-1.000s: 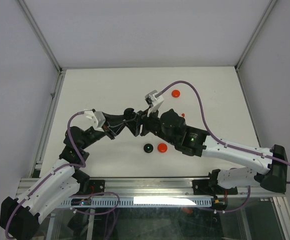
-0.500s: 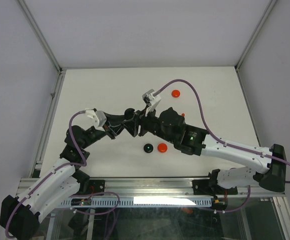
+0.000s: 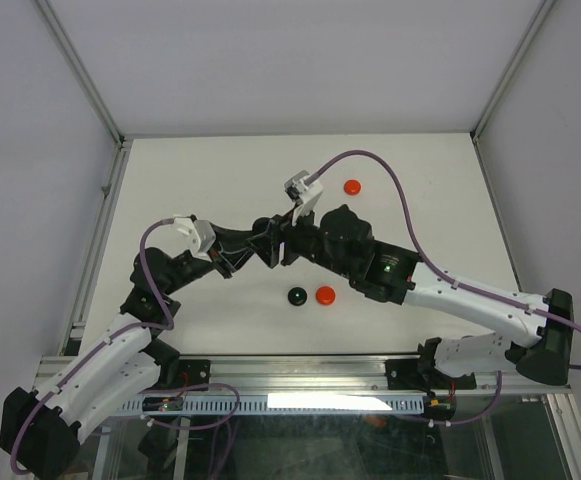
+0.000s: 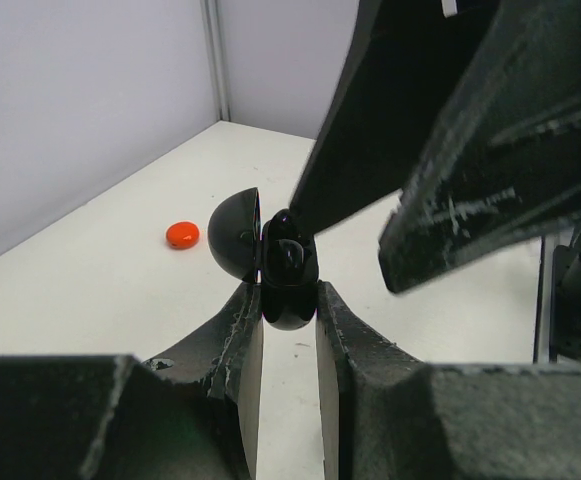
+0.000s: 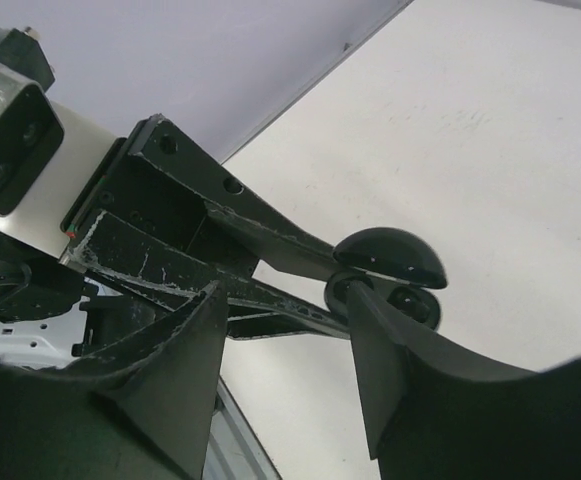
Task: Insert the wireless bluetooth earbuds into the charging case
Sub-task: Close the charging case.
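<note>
I will release the charging case on the table (image 3: 271, 280) beside the black disc, opposite the front red disc, with my left gripper. The case is now held above mid-table.
The charging case (image 4: 288, 285) is a small glossy black shell, pinched at its base between my left gripper's (image 4: 288, 300) fingers and held above the table. Its domed lid (image 4: 234, 236) hangs open to the left. In the right wrist view the lid (image 5: 390, 256) sits over the base (image 5: 413, 305), and my right gripper (image 5: 285, 300) stands open with one fingertip (image 5: 362, 300) against the case's open mouth. From above, the two grippers meet at mid-table (image 3: 278, 244), and the case's black lid shows between them. I cannot make out a separate earbud; a dark rounded shape shows inside the base.
Round discs lie on the white table (image 3: 220, 180): a red one (image 3: 351, 187) at the back, a red one (image 3: 325, 295) and a black one (image 3: 295, 296) near the front. The left wrist view shows a red disc (image 4: 181, 235). Walls enclose the table.
The right arm's wrist has shifted slightly back and left, closer over the held case. The left gripper has kept its hold on the case and nudged a little right.
</note>
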Tool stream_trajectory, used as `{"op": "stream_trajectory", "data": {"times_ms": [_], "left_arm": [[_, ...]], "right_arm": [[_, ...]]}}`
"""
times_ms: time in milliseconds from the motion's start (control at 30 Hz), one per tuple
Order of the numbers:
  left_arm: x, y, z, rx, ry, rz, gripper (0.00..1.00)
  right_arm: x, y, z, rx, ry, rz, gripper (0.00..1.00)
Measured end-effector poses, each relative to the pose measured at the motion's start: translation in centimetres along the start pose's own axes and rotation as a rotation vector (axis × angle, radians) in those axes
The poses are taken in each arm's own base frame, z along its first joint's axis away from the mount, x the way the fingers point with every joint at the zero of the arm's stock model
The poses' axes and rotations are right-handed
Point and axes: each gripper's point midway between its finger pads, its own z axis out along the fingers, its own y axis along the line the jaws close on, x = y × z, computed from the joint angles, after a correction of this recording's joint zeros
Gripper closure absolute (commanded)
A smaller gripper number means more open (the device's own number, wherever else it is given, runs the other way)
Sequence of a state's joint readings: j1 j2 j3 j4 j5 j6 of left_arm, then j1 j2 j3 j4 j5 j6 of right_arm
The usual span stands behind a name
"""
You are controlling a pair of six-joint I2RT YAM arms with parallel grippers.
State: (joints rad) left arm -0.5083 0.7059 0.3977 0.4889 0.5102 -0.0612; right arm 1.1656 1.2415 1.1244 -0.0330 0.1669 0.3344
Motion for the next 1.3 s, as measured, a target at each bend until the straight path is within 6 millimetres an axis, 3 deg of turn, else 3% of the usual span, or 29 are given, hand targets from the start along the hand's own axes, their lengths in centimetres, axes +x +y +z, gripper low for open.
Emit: {"op": "stream_trajectory", "data": {"times_ms": [267,500,767,1000,1300], "left_arm": [[-0.1,-1.4,0.5,0.097,0.026,-0.014,1.00],[0.7,-2.6,0.5,0.172,0.052,-0.041,1.00],[0.4,-3.2,0.5,0.208,0.043,-0.052,1.00],[0.2,-3.5,0.5,0.220,0.038,-0.063,1.00],[1.0,-3.3,0.7,0.214,0.063,-0.085,1.00]], "right_arm": [[-4.1,-3.0,-1.7,-0.013,-0.005,-0.032,0.30],[-3.5,-5.5,-2.5,-0.088,0.062,0.008,0.19],[-0.6,-3.5,-2.0,-0.267,0.173,0.055,0.19],[2.4,-2.6,-1.8,-0.381,0.273,0.117,0.24],[1.4,-2.0,-3.0,-0.458,0.239,0.106,0.29]]}}
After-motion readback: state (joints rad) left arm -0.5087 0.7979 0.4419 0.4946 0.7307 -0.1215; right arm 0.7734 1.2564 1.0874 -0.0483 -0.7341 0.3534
